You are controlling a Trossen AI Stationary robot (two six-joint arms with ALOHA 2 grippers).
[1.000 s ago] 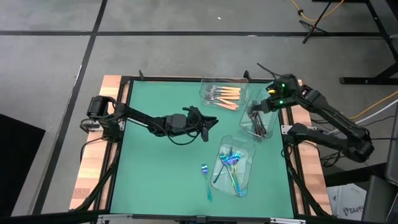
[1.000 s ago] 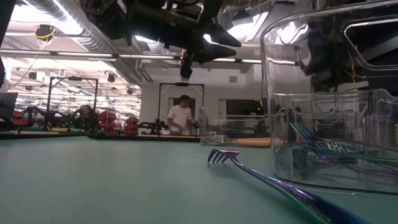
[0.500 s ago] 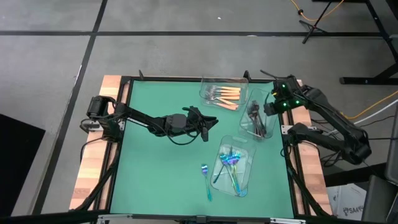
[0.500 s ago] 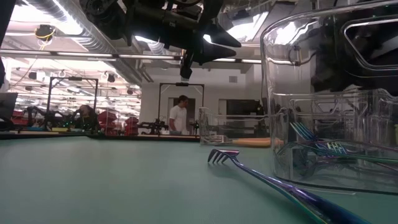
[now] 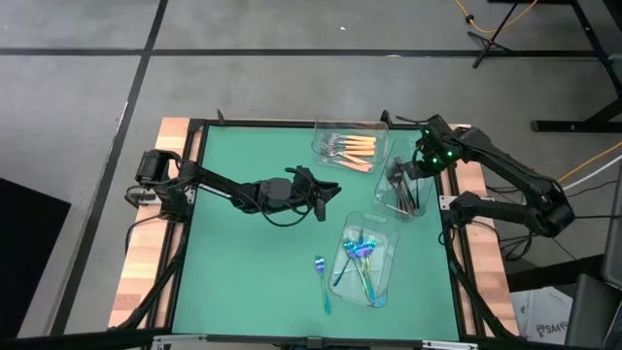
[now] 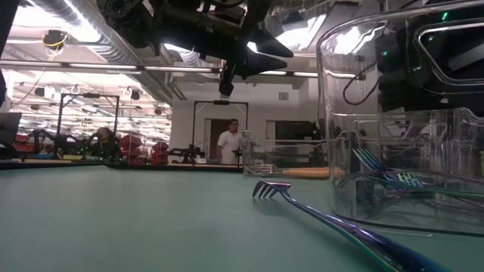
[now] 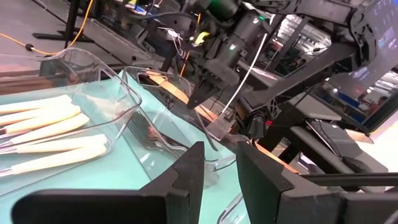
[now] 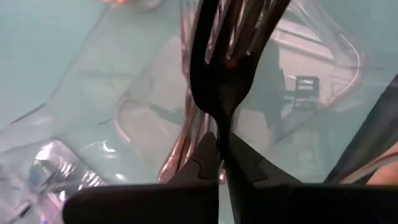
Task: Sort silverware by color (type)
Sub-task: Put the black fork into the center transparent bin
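I will let go of the dark fork with my right gripper on top of the other dark forks (image 5: 404,188) (image 8: 191,144) in their clear tray.
My right gripper (image 5: 410,173) hangs over the clear tray (image 5: 385,200) of dark forks (image 5: 404,197) at the table's right, pointing steeply down, shut on a dark fork (image 8: 231,43). My left gripper (image 5: 330,190) stands open above the table's middle, level, with nothing between its fingers (image 7: 193,177). Orange-handled forks (image 5: 352,148) lie in a clear tray at the far edge. Iridescent blue forks (image 5: 362,261) lie in a third tray near the front. One blue fork (image 5: 322,282) rests flat on the mat beside that tray. My right gripper pinches the dark fork by its narrow neck (image 8: 222,127), just behind the tines, between its two fingers. The fingers come from above, slanting down, and lie along the fork. The tined head sticks out past the fingertips, clear above the tray.
The three clear trays crowd the table's right half. The green mat (image 5: 253,272) stretches bare on the left and near side. In the low view the blue tray's wall (image 6: 393,113) looms close at the right, and a person (image 6: 231,141) stands far off in the room.
My right gripper has tipped more steeply downward and sunk toward the tray of dark forks, keeping its hold on the dark fork.
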